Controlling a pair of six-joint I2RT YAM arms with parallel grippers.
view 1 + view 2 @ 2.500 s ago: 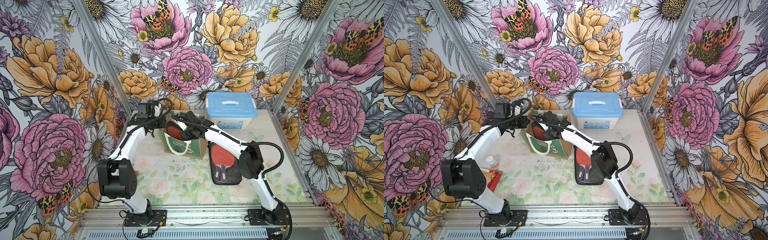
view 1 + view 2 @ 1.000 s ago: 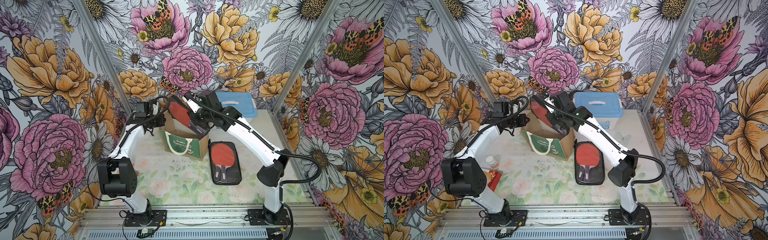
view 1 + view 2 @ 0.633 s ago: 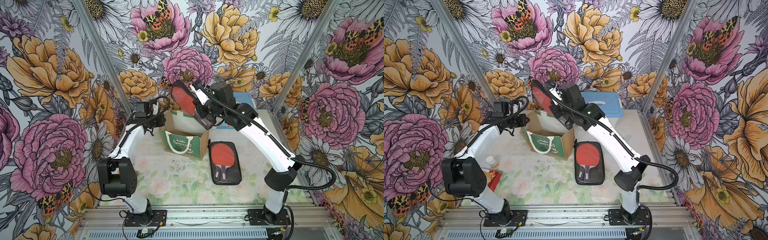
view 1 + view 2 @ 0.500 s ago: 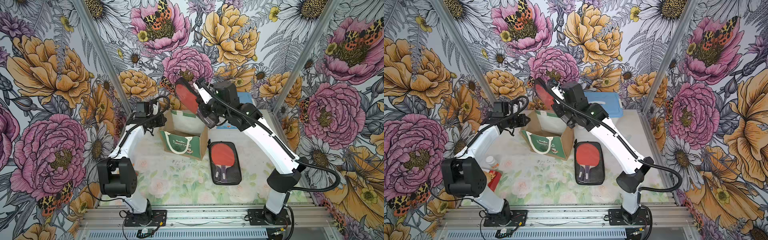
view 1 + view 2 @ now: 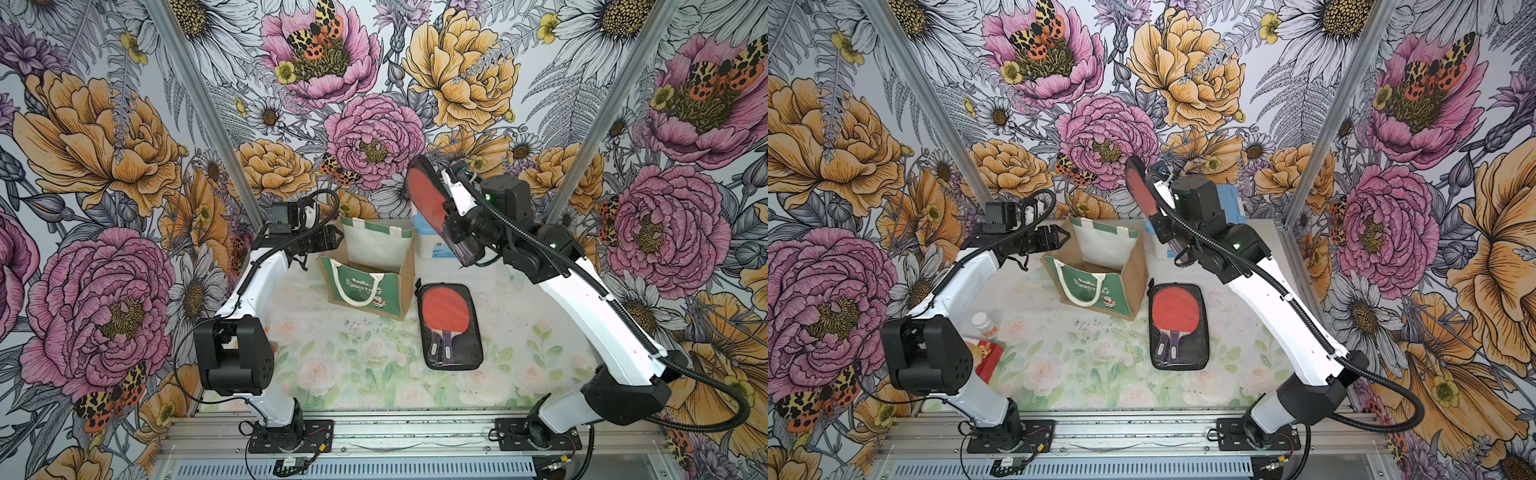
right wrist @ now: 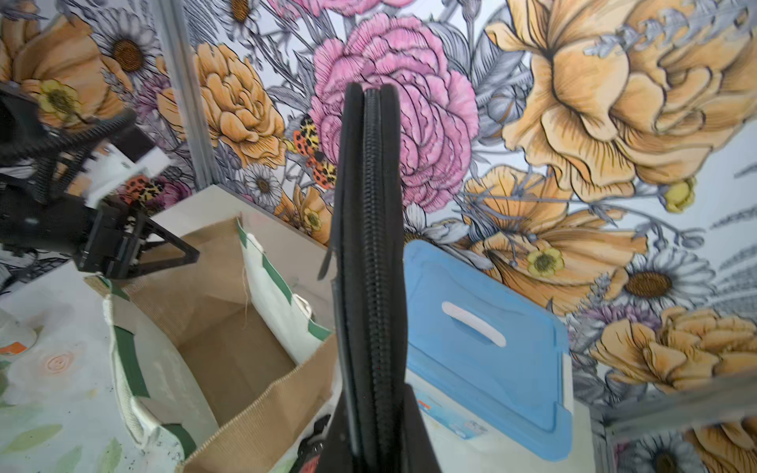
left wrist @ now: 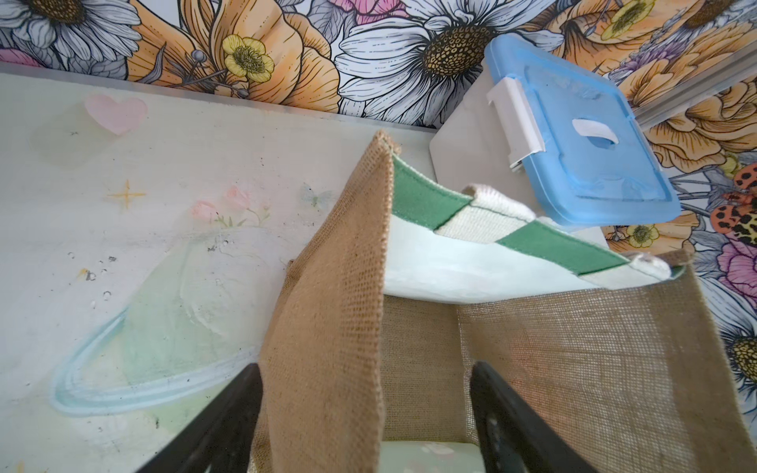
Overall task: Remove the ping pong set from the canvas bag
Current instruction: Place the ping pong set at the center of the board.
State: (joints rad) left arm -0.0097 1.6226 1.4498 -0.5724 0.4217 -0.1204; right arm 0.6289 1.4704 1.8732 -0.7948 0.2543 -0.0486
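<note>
Next, my right gripper releases the ping pong set on the table (image 5: 508,320) next to the other set, away from the canvas bag.
My right gripper (image 5: 457,232) is shut on a ping pong set (image 5: 428,195), a black zip case with a red paddle showing. It holds the set in the air, right of and above the canvas bag (image 5: 370,274). The right wrist view shows the case edge-on (image 6: 370,245). The bag (image 5: 1100,270) stands open, and only its bare brown bottom (image 6: 233,348) shows inside. Another ping pong set (image 5: 451,324) lies flat on the table to the bag's right. My left gripper (image 7: 368,413) is open, its fingers (image 7: 229,417) either side of the bag's burlap side wall (image 7: 327,327).
A blue-lidded white box (image 5: 1229,203) stands at the back right, close behind the raised case. A small white bottle (image 5: 984,324) and a red packet (image 5: 988,353) lie at the front left by the left arm's base. Floral walls close in three sides.
The right arm lifted the set up out of the bag and swung it to the right. The left gripper opened, letting go of the bag's side wall.
</note>
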